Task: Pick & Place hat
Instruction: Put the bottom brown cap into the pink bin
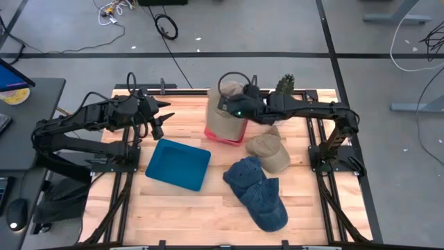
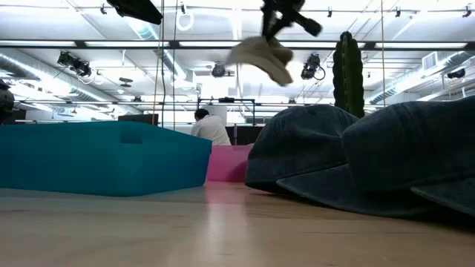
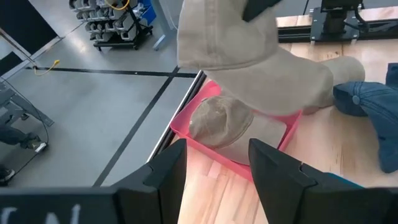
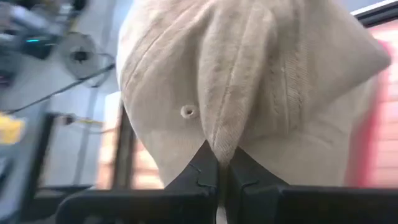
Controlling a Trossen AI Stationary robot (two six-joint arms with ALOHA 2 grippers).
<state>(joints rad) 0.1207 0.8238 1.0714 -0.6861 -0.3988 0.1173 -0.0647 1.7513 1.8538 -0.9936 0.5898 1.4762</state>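
The robot's right gripper will let go of the beige cap inside the pink bin (image 1: 230, 121) at the far middle of the table.
My right gripper (image 1: 232, 107) is shut on a beige cap (image 1: 223, 114) held high above the pink bin (image 1: 229, 135) at the table's far middle. The cap hangs in the air in the low view (image 2: 261, 55). Another beige cap (image 3: 221, 121) lies inside the pink bin. A third beige cap (image 1: 269, 153) lies on the table to the right of the bin. Two dark blue denim caps (image 1: 258, 191) lie nearer the front. My left gripper (image 1: 161, 114) is open and empty, left of the bin, above the table. My right gripper pinches a raised fold of the beige cap's crown (image 4: 219, 134) between its two fingers (image 4: 202, 171). The cap is lifted clear and hangs above the pink bin (image 3: 233, 46).
A teal tray (image 1: 178, 164) lies left of centre. A small cactus (image 1: 285, 85) stands at the far edge behind the right arm. Bare wood shows along the table's near edge.
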